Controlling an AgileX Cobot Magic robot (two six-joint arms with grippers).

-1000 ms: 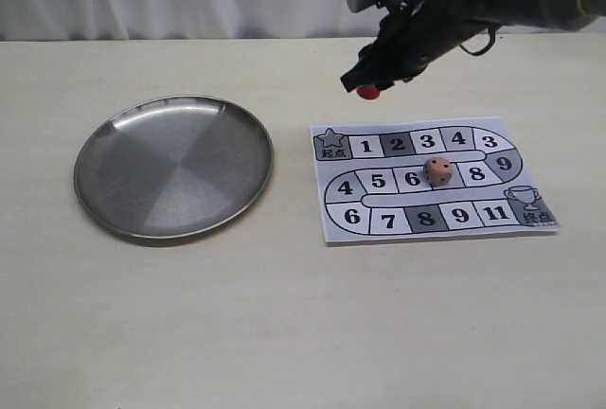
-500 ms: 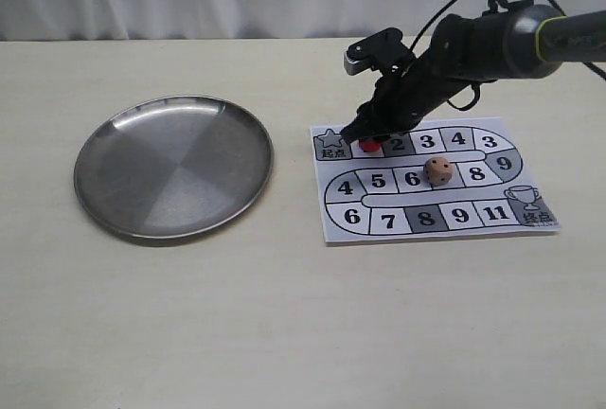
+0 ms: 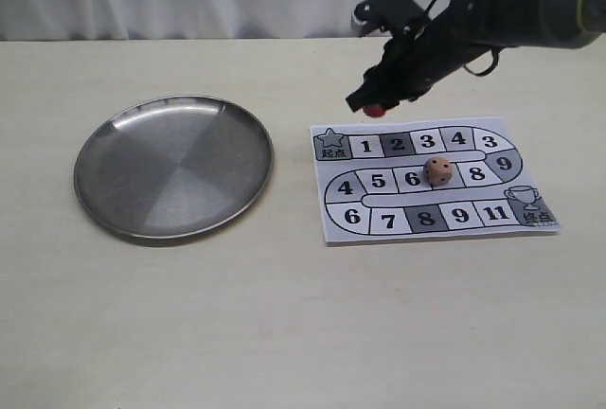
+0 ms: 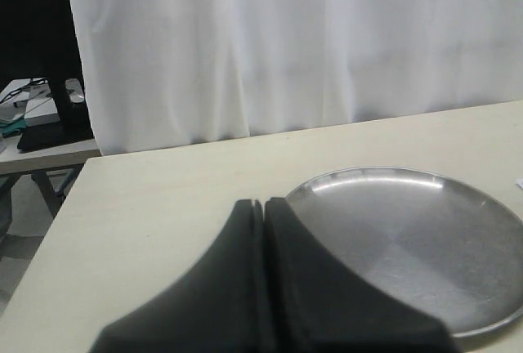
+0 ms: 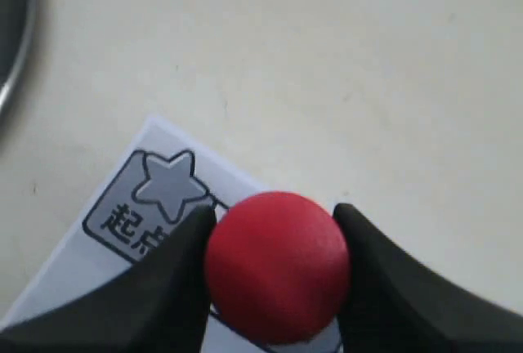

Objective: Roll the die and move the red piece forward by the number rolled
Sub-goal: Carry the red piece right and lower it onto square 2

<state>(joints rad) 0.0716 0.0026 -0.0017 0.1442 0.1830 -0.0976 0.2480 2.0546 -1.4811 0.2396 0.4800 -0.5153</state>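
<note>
My right gripper will put the red piece down on the grey square (image 3: 399, 148) (image 5: 323, 332) between white squares in the board's back row.
My right gripper (image 3: 376, 106) is shut on the red piece (image 3: 377, 109) and holds it in the air just behind the paper game board (image 3: 379, 226), above the squares near the star corner. In the right wrist view the red piece (image 5: 278, 265) fills the gap between both fingers, with the star square (image 5: 151, 198) below. The tan die (image 3: 437, 171) rests on the board's middle row between squares 6 and 8. My left gripper (image 4: 264, 203) is shut on nothing and is out of the exterior view.
A round steel plate (image 3: 142, 220) lies on the left half of the beige table; its rim (image 4: 359, 175) shows just past my left fingertips. A white curtain hangs behind the table.
Half a second ago the right gripper had the red piece down at square 1; now it has risen and moved back with the piece still in it. The die has not moved.
</note>
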